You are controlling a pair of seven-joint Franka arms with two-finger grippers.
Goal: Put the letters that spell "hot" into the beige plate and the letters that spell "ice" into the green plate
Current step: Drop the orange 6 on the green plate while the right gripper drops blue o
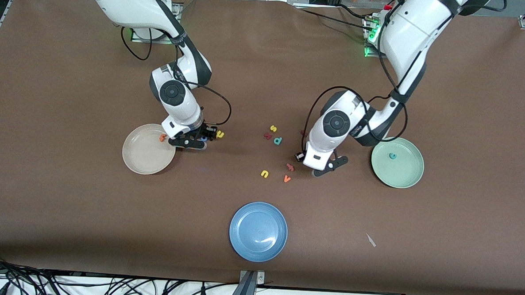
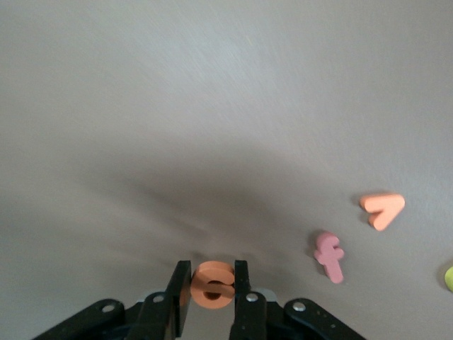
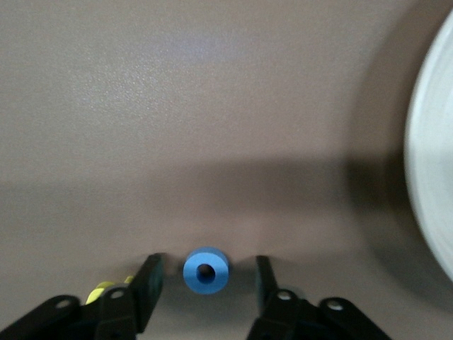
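I should use my left gripper to release the orange e, still low over the table, in the green plate point(image 1: 383, 157), next to the teal c, toward the loose letters.
My left gripper point(image 2: 213, 283) is shut on the orange e point(image 2: 214, 285), low over the table point(image 1: 321, 168) between the loose letters and the green plate point(image 1: 409, 176). The teal c point(image 1: 393, 156) lies in that plate. My right gripper point(image 3: 205, 276) is open around the blue o point(image 3: 206, 270), with a gap on each side, beside the beige plate point(image 1: 142, 158). The orange t point(image 1: 162, 138) lies in the beige plate. The yellow h point(image 1: 220, 134) lies right beside the right gripper point(image 1: 198, 141). A small dark red bar point(image 1: 303, 133) lies by the left arm's cable.
Loose letters lie mid-table: a yellow s point(image 1: 273, 128), a teal d point(image 1: 278, 141), a pink f point(image 1: 291, 167), a yellow u point(image 1: 265, 173) and an orange v point(image 1: 287, 178). A blue plate point(image 1: 257, 249) sits nearer the front camera.
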